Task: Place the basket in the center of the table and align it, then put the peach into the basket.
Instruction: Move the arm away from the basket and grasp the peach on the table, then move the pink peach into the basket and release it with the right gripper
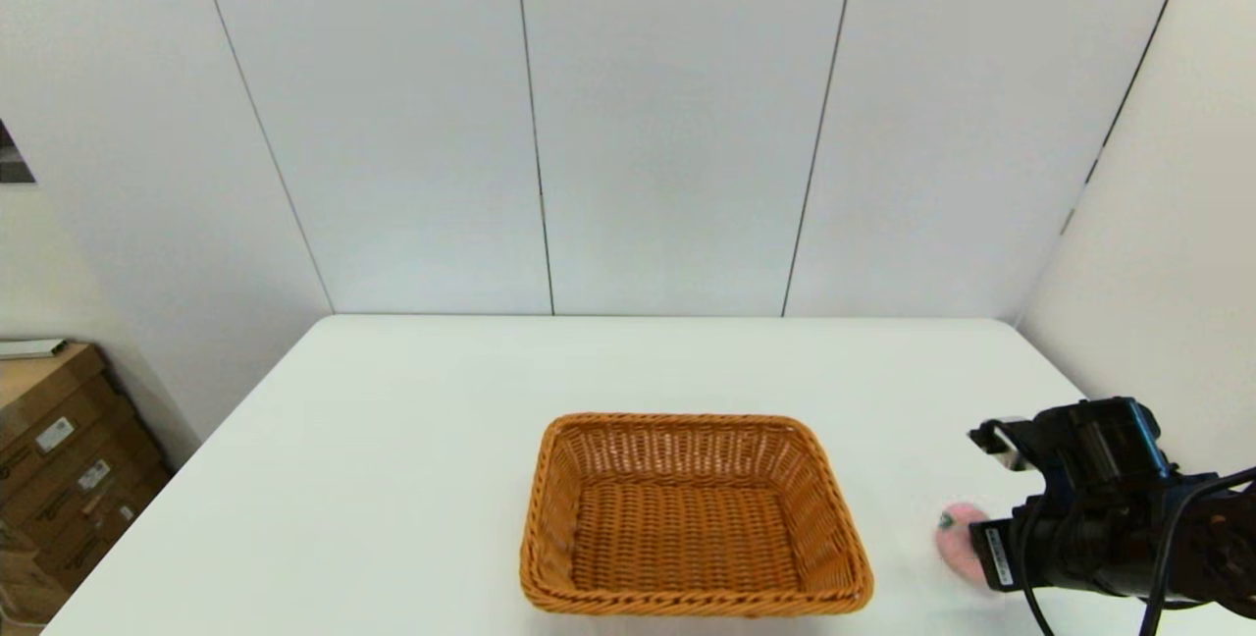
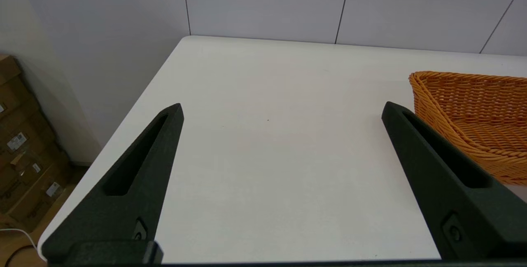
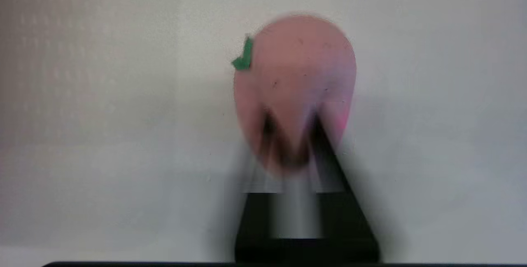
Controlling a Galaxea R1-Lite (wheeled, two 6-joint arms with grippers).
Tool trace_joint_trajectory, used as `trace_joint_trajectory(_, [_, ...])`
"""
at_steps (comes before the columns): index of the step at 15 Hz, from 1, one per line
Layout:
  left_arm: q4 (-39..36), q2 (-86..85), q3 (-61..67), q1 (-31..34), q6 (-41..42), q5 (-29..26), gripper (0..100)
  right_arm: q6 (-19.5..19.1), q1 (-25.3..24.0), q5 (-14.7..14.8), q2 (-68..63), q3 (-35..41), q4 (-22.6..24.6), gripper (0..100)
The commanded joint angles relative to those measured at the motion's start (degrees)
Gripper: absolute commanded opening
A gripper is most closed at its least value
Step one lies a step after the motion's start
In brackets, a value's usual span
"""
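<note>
Next, my right gripper will release the peach above the wicker basket's bottom (image 1: 719, 554), so that it drops close to the near rim. The peach still lies on the table beside the basket.
The orange-brown wicker basket (image 1: 693, 515) stands empty near the table's (image 1: 412, 440) front middle, long sides square to the table edge. The pale pink peach (image 1: 959, 540) lies on the table to the basket's right, green stem mark facing the basket. My right gripper (image 1: 993, 554) hangs directly at the peach. In the right wrist view its blurred fingers (image 3: 325, 151) sit close together on the near end of the peach (image 3: 296, 69), pinching it between them. My left gripper (image 2: 282, 110) hovers open over bare table, with the basket (image 2: 473, 118) on its right.
Cardboard boxes (image 1: 59, 459) are stacked on the floor beyond the table's left edge. White wall panels rise behind the far edge, and a side wall (image 1: 1158, 253) stands close to the right edge.
</note>
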State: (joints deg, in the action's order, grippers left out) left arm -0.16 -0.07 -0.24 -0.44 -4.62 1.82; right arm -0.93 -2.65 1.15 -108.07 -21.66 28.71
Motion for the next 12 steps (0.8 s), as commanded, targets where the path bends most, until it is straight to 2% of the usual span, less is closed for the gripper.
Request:
trace_joint_trajectory(1, [0.0, 0.0, 0.1, 0.0, 0.0, 0.0, 100, 0.7, -0.1, 0.0, 3.5, 0.4, 0.2, 0])
trace_joint_trajectory(3, [0.0, 0.0, 0.1, 0.0, -0.1, 0.0, 100, 0.9, -1.7, -0.1, 8.6, -0.2, 1.6, 0])
trace_joint_trajectory(4, [0.0, 0.0, 0.0, 0.0, -0.1, 0.0, 100, 1.1, -4.0, -0.1, 12.0, -1.2, 2.6, 0])
trace_joint_trajectory(6, [0.0, 0.0, 0.0, -0.1, 0.0, 0.0, 100, 1.5, -10.1, 0.1, 18.4, -4.6, 2.1, 0])
trace_joint_trajectory(7, [0.0, 0.0, 0.1, 0.0, 0.0, 0.0, 100, 2.1, -14.9, 0.4, 20.0, -7.2, 1.4, 0])
trace_joint_trajectory(9, [0.0, 0.0, 0.0, 0.0, 0.0, 0.0, 100, 2.1, -20.9, 1.9, 19.7, -12.1, -0.8, 0])
trace_joint_trajectory(11, [0.0, 0.0, 0.1, 0.0, 0.0, 0.0, 100, 2.3, -25.0, 2.0, 17.9, -17.5, -5.6, 0])
trace_joint_trajectory(12, [0.0, 0.0, 0.0, 0.0, 0.0, 0.0, 100, 3.7, -27.7, 2.0, 16.5, -19.7, -7.7, 0])
